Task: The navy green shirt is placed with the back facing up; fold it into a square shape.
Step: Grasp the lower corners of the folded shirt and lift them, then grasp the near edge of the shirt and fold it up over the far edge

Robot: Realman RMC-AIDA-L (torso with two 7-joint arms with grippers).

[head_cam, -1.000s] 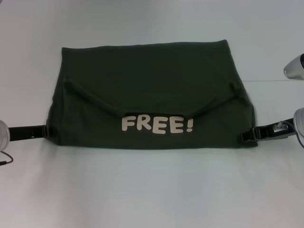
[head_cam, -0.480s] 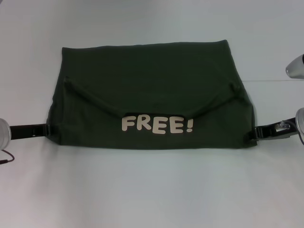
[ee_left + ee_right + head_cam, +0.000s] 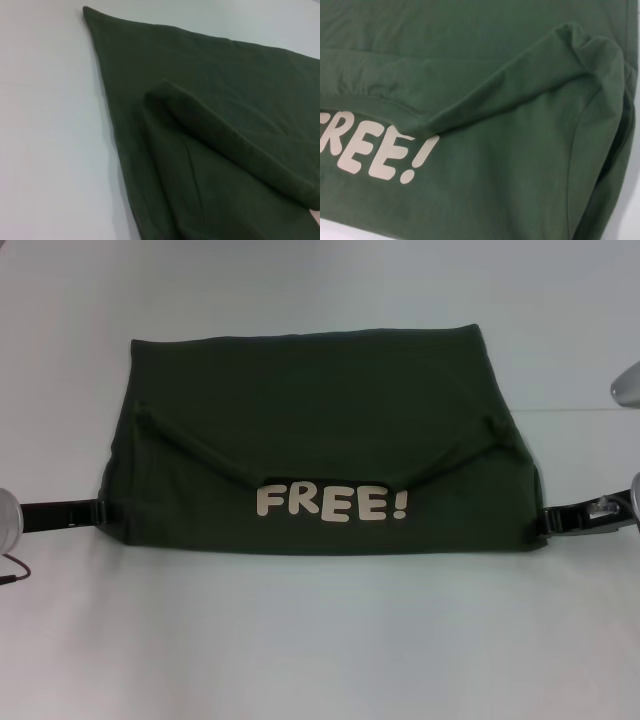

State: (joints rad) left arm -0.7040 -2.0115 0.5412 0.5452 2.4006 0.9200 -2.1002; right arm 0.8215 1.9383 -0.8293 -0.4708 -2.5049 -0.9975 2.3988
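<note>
My right gripper is going to release the front corner of the shirt where the table's thin line meets the shirt's side edge [image 3: 513, 414] [image 3: 628, 25].
The navy green shirt [image 3: 320, 430] lies folded into a wide rectangle in the middle of the white table, with a cream "FREE!" print [image 3: 332, 503] showing near its front edge below a curved fold. My left gripper [image 3: 103, 512] lies low at the shirt's front left corner, touching its edge. My right gripper [image 3: 553, 521] sits just beside the front right corner, touching the cloth. The left wrist view shows a shirt corner and a raised fold [image 3: 225, 135]. The right wrist view shows the print [image 3: 375, 150] and a bunched fold [image 3: 580, 45].
The white table [image 3: 320, 640] spreads around the shirt on all sides. A metal part of the right arm [image 3: 627, 383] shows at the right border. A thin cable [image 3: 12, 573] hangs by the left arm.
My right gripper has slid to the right, out to the edge of the shirt's front right corner. The left gripper and the shirt have stayed in place.
</note>
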